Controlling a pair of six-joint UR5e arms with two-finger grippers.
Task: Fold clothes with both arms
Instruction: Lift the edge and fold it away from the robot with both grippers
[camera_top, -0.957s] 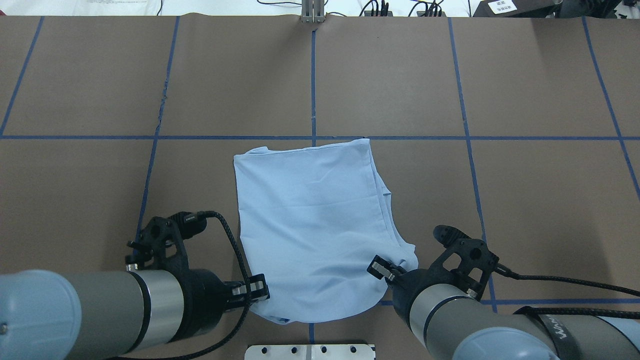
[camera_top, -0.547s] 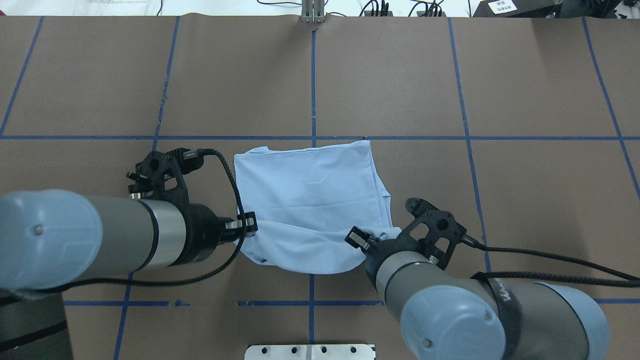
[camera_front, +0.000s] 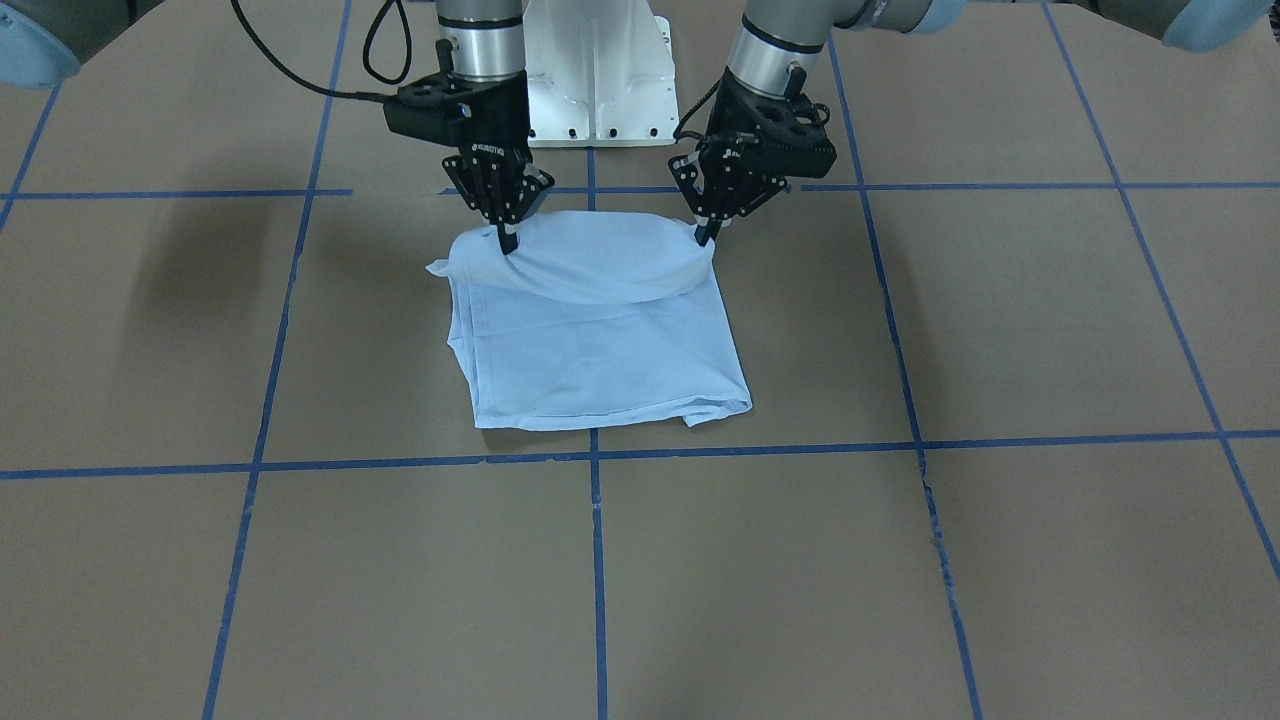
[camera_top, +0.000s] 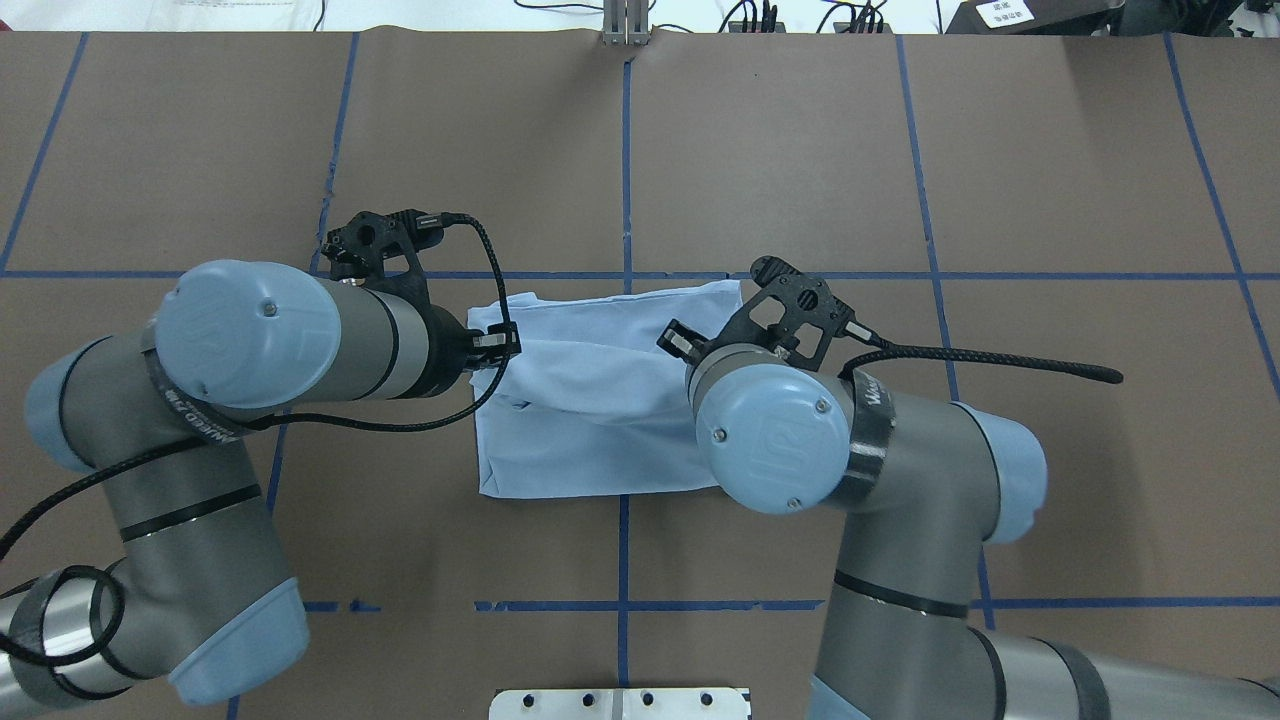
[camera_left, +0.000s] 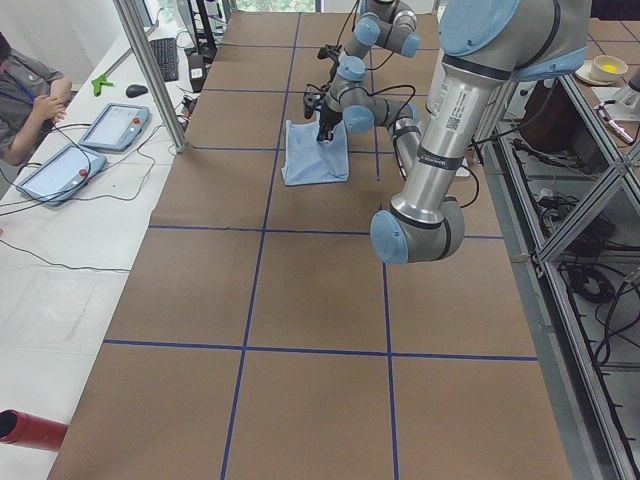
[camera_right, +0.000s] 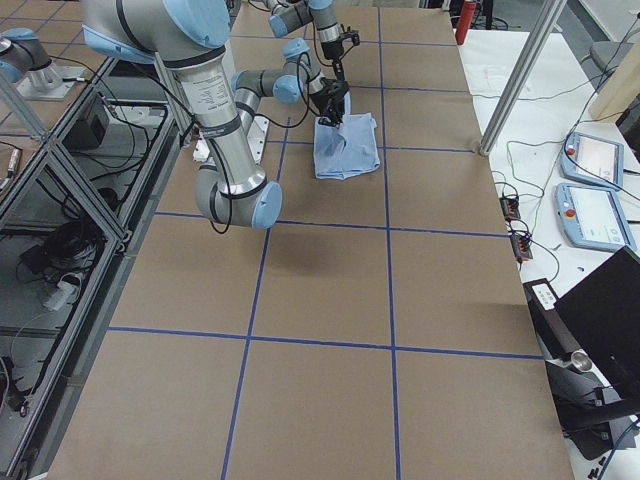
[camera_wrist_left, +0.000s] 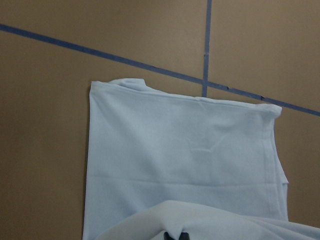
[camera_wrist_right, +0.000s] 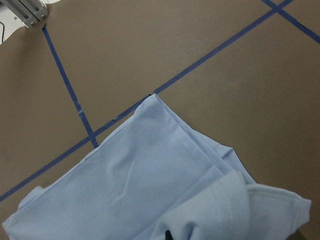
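I should let go of the raised corner of the clothes with my left gripper on the flat layer (camera_front: 725, 388) (camera_wrist_left: 112, 101) beside the bunched bit of far hem.
The light blue T-shirt (camera_front: 600, 350) lies folded on the brown table, also seen from overhead as the shirt (camera_top: 580, 440). Its edge nearest the robot is lifted and curls over the layer below. My left gripper (camera_front: 707, 238) is shut on one corner of that raised edge. At the other corner my right gripper (camera_front: 508, 244) is shut on the cloth. Both point down at a slant. The left wrist view shows the flat shirt (camera_wrist_left: 185, 160) with the raised fold at the bottom; in the right wrist view the shirt (camera_wrist_right: 140, 190) shows a stitched hem. Print and collar are hidden.
The white pedestal base (camera_front: 597, 80) stands just behind the shirt. Blue tape lines (camera_front: 594, 455) grid the table. A metal plate (camera_top: 620, 703) sits at the near edge. A seated person (camera_left: 30, 85) and teach pendants (camera_left: 115, 125) are beside the table's far side.
Both grippers have travelled away from the robot, holding the shirt's near edge. That edge has lowered and come over the shirt toward its far edge, so the visible cloth is shorter.
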